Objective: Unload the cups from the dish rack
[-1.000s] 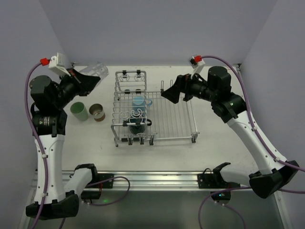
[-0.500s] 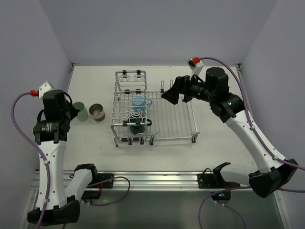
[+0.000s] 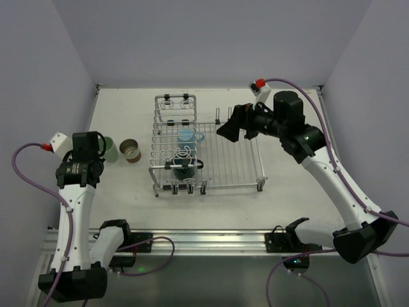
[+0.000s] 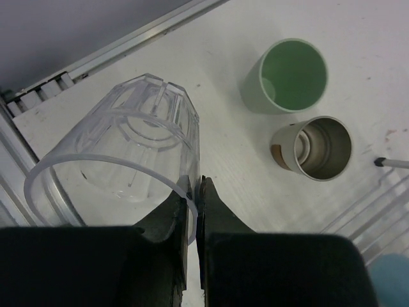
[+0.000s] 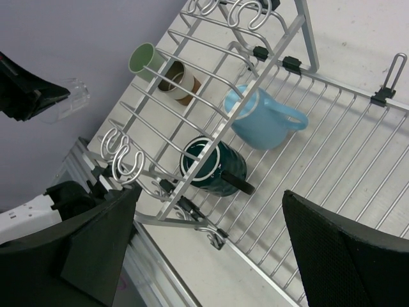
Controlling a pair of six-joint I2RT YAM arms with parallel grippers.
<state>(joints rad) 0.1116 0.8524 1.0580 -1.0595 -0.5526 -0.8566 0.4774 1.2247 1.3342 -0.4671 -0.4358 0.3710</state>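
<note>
I need to let go of the clear glass, still tilted above the table, with my left gripper on the bare table (image 3: 94,183) (image 4: 153,121) just in front of the pale green cup.
My left gripper (image 4: 195,192) is shut on the rim of the clear glass (image 4: 121,147), which lies tilted above the table's left side. The pale green cup (image 4: 291,77) and the steel cup with a brown patch outside (image 4: 316,147) stand upright on the table just beyond it. In the top view my left gripper (image 3: 96,144) is beside the green cup (image 3: 108,149) and the steel cup (image 3: 131,151). The light-blue mug (image 5: 262,118) and the dark teal cup (image 5: 214,167) lie in the dish rack (image 3: 230,160). My right gripper (image 5: 211,195) is open and empty above the rack's flat grid.
The rack's raised cup-loop section (image 3: 176,109) runs along its left side. A metal rail (image 3: 204,240) lines the near table edge. Walls close in at the left, back and right. The right arm (image 3: 319,160) reaches over the table's right side.
My left arm has swung from the back left down toward the near left, carrying the clear glass to beside the green cup. The right arm has barely moved.
</note>
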